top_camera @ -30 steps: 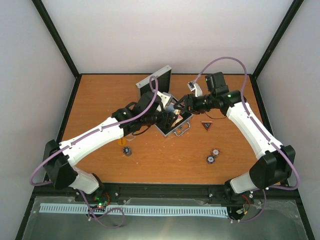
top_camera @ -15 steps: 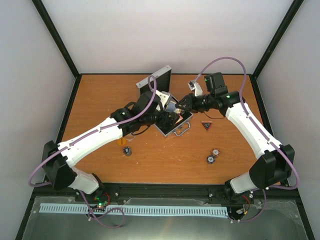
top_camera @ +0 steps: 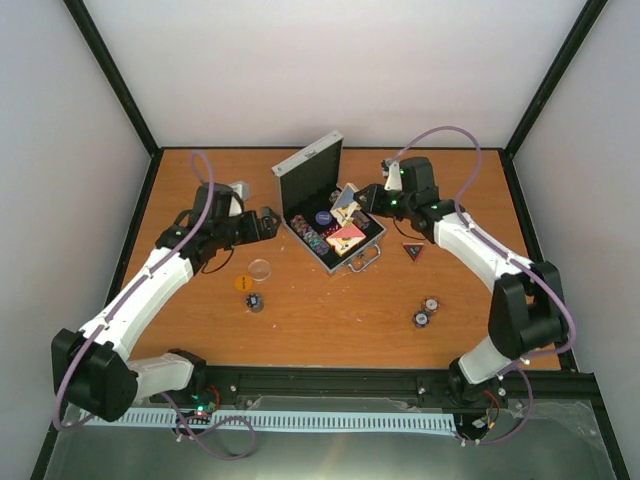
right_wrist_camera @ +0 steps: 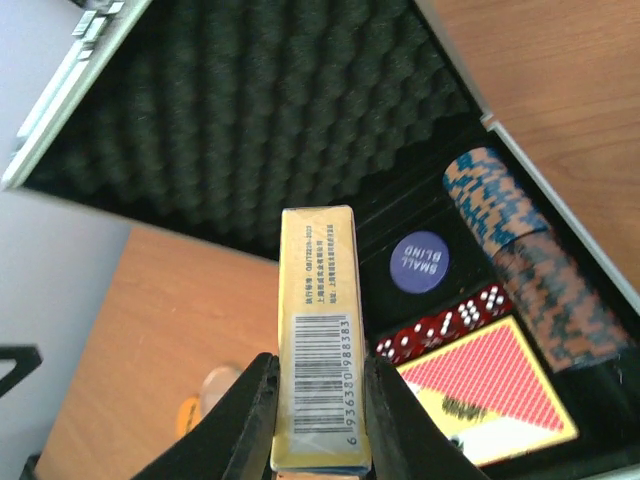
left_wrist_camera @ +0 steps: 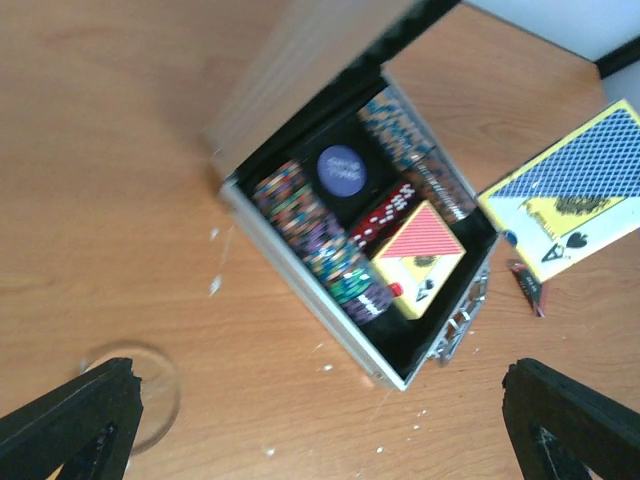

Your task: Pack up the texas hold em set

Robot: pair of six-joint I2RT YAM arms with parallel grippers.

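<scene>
My right gripper is to set down the blue card box. It will let go of it on the purple disc (top_camera: 324, 216) (right_wrist_camera: 418, 263), between the red dice and the lid.
The silver case (top_camera: 372, 232) lies open, its foam-lined lid (top_camera: 309, 171) upright. Inside are rows of poker chips (left_wrist_camera: 318, 235), a purple disc (left_wrist_camera: 343, 169), red dice (left_wrist_camera: 384, 211) and a red card box (left_wrist_camera: 419, 256). My right gripper (right_wrist_camera: 318, 420) is shut on the blue card box (right_wrist_camera: 319, 340), held edge-on above the case's far right side; it shows in the top view as the blue card box (top_camera: 347, 199). My left gripper (top_camera: 270, 222) stands open over bare table left of the case, nothing between its fingertips (left_wrist_camera: 70, 430).
A clear disc (top_camera: 260, 268), an orange disc (top_camera: 243, 283) and a dark chip (top_camera: 256, 301) lie left of the case's front. The dark triangular token (top_camera: 412, 250) and two small chip piles (top_camera: 426, 311) lie to the right.
My left arm has pulled back leftward out of the case and its jaws have opened wide. My right gripper has shut on the blue card box over the case.
</scene>
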